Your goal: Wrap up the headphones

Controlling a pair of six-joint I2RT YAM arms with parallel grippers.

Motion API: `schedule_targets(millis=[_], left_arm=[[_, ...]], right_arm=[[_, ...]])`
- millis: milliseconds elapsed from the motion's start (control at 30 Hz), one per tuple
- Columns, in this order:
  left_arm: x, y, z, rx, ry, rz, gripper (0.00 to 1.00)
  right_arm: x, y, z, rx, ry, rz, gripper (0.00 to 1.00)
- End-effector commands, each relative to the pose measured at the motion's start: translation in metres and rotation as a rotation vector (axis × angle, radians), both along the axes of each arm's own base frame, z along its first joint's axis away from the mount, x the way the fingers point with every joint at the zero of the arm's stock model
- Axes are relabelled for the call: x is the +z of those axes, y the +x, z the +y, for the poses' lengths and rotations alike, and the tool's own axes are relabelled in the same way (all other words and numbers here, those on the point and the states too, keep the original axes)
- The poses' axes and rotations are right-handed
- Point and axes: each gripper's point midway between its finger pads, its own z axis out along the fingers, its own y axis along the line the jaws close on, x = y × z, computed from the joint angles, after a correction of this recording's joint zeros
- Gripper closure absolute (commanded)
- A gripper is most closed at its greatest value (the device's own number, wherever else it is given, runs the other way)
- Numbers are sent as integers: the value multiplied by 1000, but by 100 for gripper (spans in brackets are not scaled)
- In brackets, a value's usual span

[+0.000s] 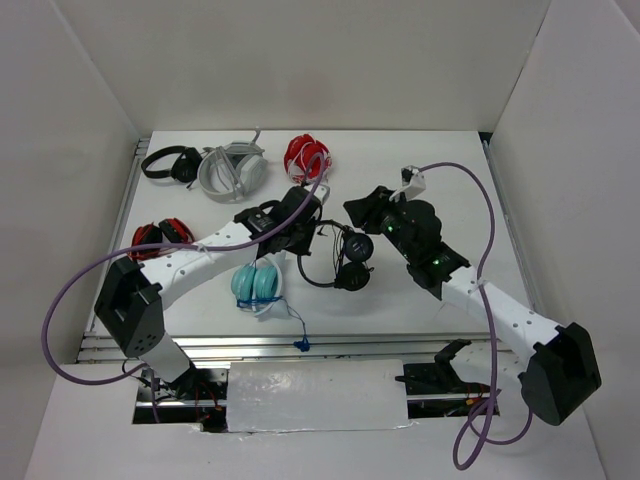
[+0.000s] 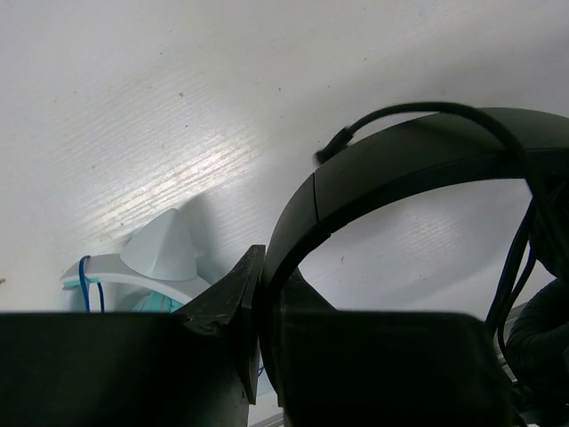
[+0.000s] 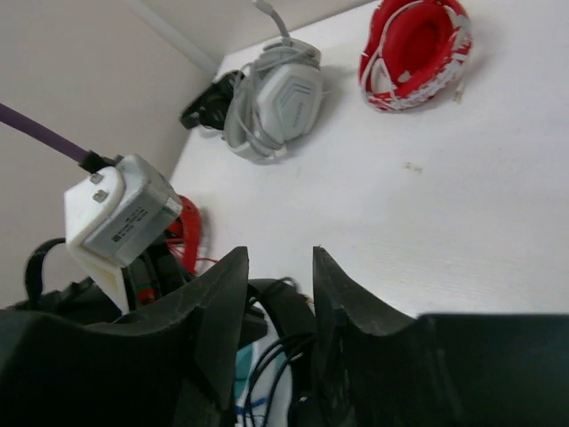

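My left gripper will let go of the all-black headphones on the table point(image 1: 369, 216) below the fingers of my right gripper, closer to the red-white headphones.
The all-black headphones point(image 1: 352, 264) hang above the table's middle, earcups to the right and thin headband arcing left. My left gripper point(image 1: 311, 238) is shut on the headband point(image 2: 400, 169), which passes between its fingers point(image 2: 262, 258). The black cable point(image 2: 511, 267) hangs down the right side of the left wrist view. My right gripper point(image 1: 360, 224) hovers well above the table, near the headphones. Its fingers stand apart point(image 3: 277, 262), with the headband and strands of cable point(image 3: 283, 347) in the gap below them; I see no grip on them.
Teal headphones point(image 1: 258, 285) with a blue cable point(image 1: 298, 332) lie just left of the black ones. Red-and-black headphones point(image 1: 160, 238) sit at the left. A black headset point(image 1: 170, 163), a grey-white headset point(image 1: 232, 170) and red-white headphones point(image 1: 306, 155) lie at the back.
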Motion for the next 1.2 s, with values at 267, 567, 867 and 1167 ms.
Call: schedule_targets(millis=[267, 567, 867, 1167], left_arm=[[9, 11, -3, 26, 42, -14, 100], [12, 15, -4, 44, 61, -15, 100], [12, 14, -3, 46, 60, -16, 100], [19, 12, 5, 68, 54, -39, 100]], right_arm=[[5, 7, -10, 3, -474, -48, 5], [-22, 9, 1, -26, -574, 12, 0], [-36, 11, -1, -73, -603, 42, 0], [-42, 16, -26, -160, -582, 99, 0]])
